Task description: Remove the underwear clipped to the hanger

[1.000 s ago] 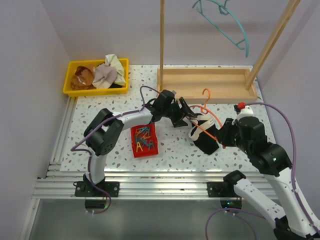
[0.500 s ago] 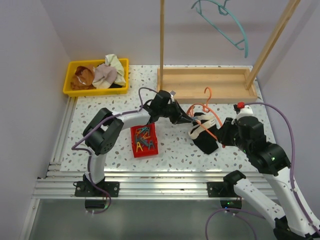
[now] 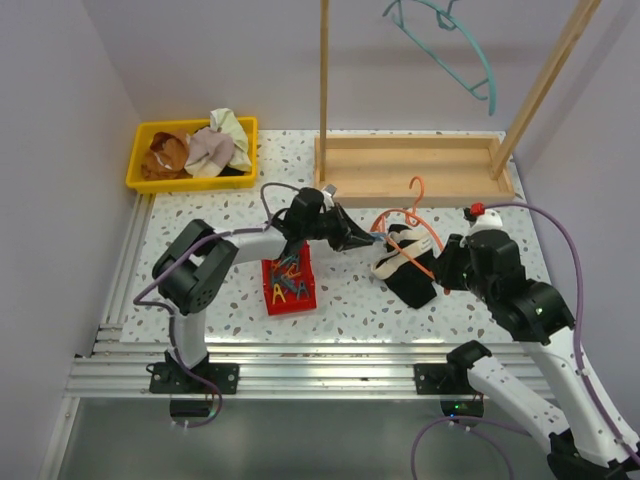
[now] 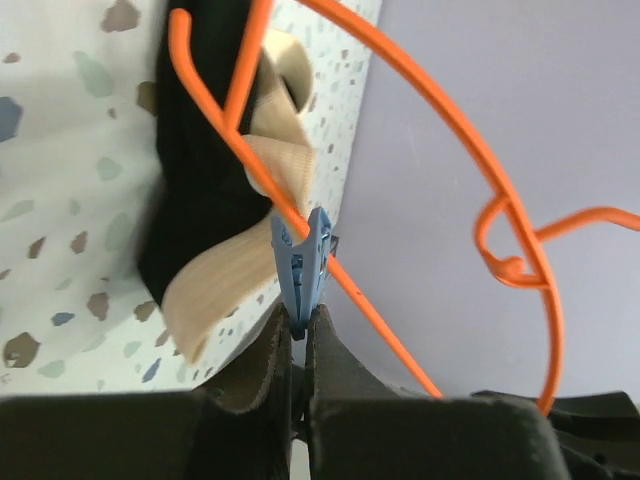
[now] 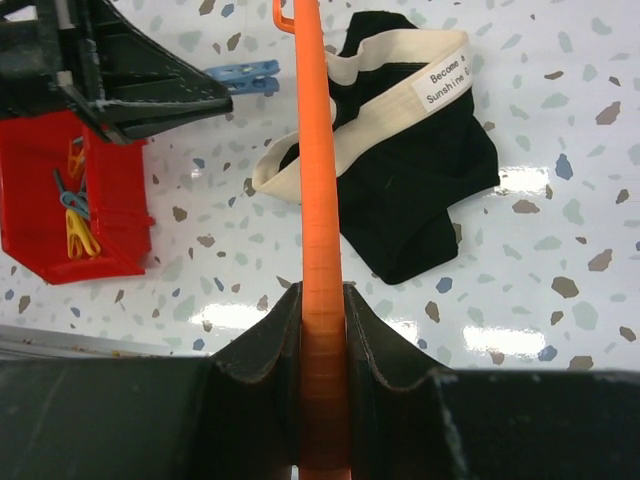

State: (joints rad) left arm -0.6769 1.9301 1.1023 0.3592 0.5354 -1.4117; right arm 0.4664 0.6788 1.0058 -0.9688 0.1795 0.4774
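Note:
Next, I let go of the blue clothespin with my left gripper beside the yellow clothespin, near the front of the red box (image 3: 295, 291).
The black underwear (image 3: 412, 280) (image 5: 425, 185) (image 4: 195, 200) with a cream waistband lies on the speckled table under an orange wire hanger (image 3: 405, 222) (image 5: 320, 180) (image 4: 470, 150). My left gripper (image 3: 372, 238) (image 4: 298, 322) is shut on the tail of a blue clothespin (image 4: 302, 262) (image 5: 245, 72), whose nose sits clear of the waistband, beside the hanger wire. My right gripper (image 3: 447, 275) (image 5: 323, 300) is shut on one end of the hanger. A rust-brown garment (image 3: 165, 155) lies in the yellow bin (image 3: 138, 182) at the back left.
A red box (image 3: 290, 285) (image 5: 100, 190) of coloured clothespins stands under the left forearm. A wooden rack base (image 3: 410, 165) with upright posts is at the back. A teal hanger (image 3: 450, 45) hangs above it. Pale cloths share the yellow bin.
My left gripper has gone from open to shut on the blue clothespin, and its arm has drawn back leftward. The hanger shifted slightly. The right arm kept its hold.

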